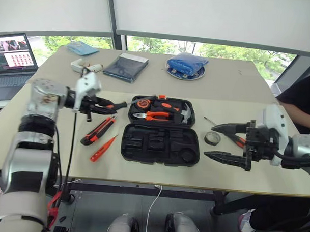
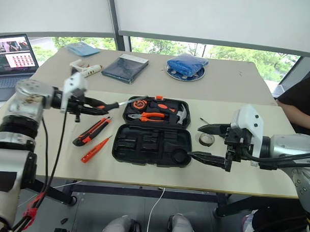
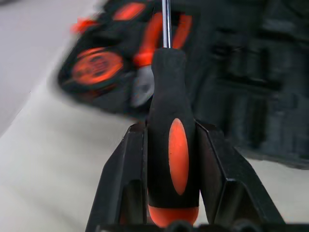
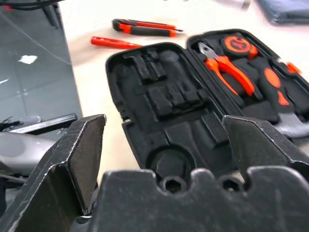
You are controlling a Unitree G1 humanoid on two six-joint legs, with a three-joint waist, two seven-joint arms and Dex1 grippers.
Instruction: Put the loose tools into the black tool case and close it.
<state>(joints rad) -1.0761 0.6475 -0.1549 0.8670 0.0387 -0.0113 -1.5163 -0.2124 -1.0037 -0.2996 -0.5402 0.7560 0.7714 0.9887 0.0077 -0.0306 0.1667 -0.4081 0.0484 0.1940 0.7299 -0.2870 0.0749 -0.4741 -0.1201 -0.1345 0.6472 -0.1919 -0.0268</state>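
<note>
The orange-and-black screwdriver will go down from my left gripper into the near half's long slot (image 1: 157, 130) along the hinge of the black tool case, where I should put it.
The black tool case (image 1: 160, 145) lies open at the middle of the table, its near half showing bare recesses. My left gripper (image 1: 110, 106) hovers just left of the case, shut on an orange-and-black screwdriver (image 3: 173, 145) whose shaft points toward the case's far half. The utility knife (image 1: 98, 130) and the slim orange tester screwdriver (image 1: 103, 148) lie on the table left of the case. A small black tape roll (image 1: 212, 138) sits right of the case. My right gripper (image 2: 195, 143) stands open beside that roll, holding nothing. Behind its fingers, another screwdriver (image 1: 237, 141) is partly hidden.
Pliers (image 1: 156, 116), a hammer (image 1: 184, 114) and a tape measure (image 1: 143, 103) sit in the case's far half. Further back lie a dark pouch (image 1: 125, 67), a blue bundle on a plate (image 1: 185, 64) and a blue cloth (image 1: 82, 48). A laptop (image 1: 12, 55) stands far left; a person (image 1: 304, 96) sits at right.
</note>
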